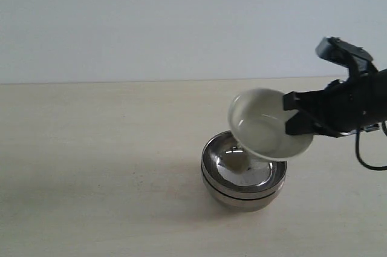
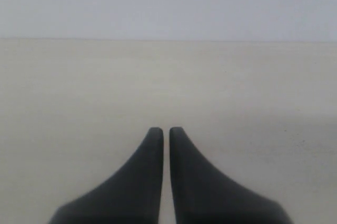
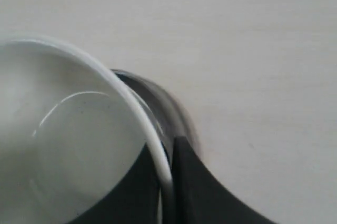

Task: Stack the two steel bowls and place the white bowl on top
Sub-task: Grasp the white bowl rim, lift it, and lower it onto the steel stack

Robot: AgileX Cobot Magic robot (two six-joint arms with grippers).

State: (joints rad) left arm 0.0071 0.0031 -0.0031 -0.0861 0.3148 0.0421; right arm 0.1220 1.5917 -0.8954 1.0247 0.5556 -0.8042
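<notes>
Next, the right gripper releases the white bowl, which hangs tilted above the steel bowls now, inside the hollow of the upper nested steel bowl point(image 1: 253, 162).
The two steel bowls point(image 1: 243, 181) sit nested one in the other on the table, right of centre. Above their right side hangs the white bowl point(image 1: 266, 125), tilted, its inside facing the camera. My right gripper point(image 1: 295, 118) is shut on its right rim, one finger inside and one outside. In the right wrist view the white bowl point(image 3: 63, 145) fills one side, its rim pinched between the dark fingers point(image 3: 197, 187), and a steel bowl edge point(image 3: 152, 100) shows just beyond it. My left gripper point(image 2: 166, 132) is shut on nothing over bare table; it does not show in the exterior view.
The pale wooden table point(image 1: 97, 160) stretches wide to the left of the bowls. A plain light wall point(image 1: 151, 21) stands behind it. A black cable point(image 1: 363, 154) hangs below the right arm.
</notes>
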